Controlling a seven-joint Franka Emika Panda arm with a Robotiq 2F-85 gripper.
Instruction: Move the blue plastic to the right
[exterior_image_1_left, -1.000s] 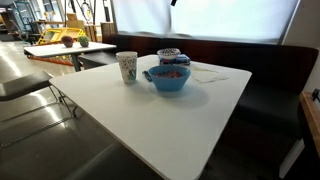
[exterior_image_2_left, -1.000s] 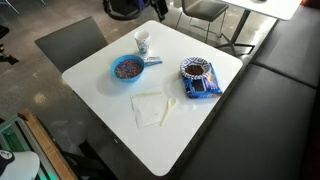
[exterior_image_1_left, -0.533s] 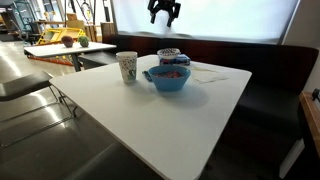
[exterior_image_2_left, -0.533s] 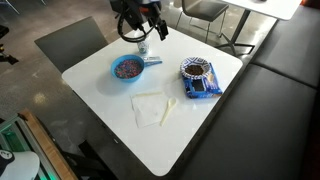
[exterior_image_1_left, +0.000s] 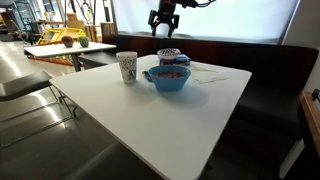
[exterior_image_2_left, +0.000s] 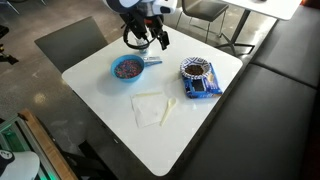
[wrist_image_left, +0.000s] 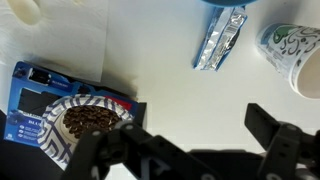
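The robot's gripper will next move to the blue plastic's silver middle (exterior_image_1_left: 147, 75) (wrist_image_left: 219, 40), between the light-blue bowl and the paper cup, and close on it there.
The blue plastic (wrist_image_left: 219, 40) is a small, shiny blue piece lying flat on the white table between the light-blue bowl (exterior_image_2_left: 126, 68) and the white patterned paper cup (wrist_image_left: 290, 47). It also shows in an exterior view (exterior_image_2_left: 153, 61). My gripper (wrist_image_left: 185, 140) is open and empty. It hangs high above the table in both exterior views (exterior_image_1_left: 165, 24) (exterior_image_2_left: 148, 38), over the area by the cup and well above the blue plastic.
A patterned bowl of brown bits (wrist_image_left: 88, 122) sits on a blue package (exterior_image_2_left: 200, 86). A white napkin (exterior_image_2_left: 149, 108) and a spoon (exterior_image_2_left: 170, 108) lie on the table (exterior_image_2_left: 200, 130). A dark bench runs along one table side.
My arm has come into view from above and moved lower over the table. The objects on the table have not moved.
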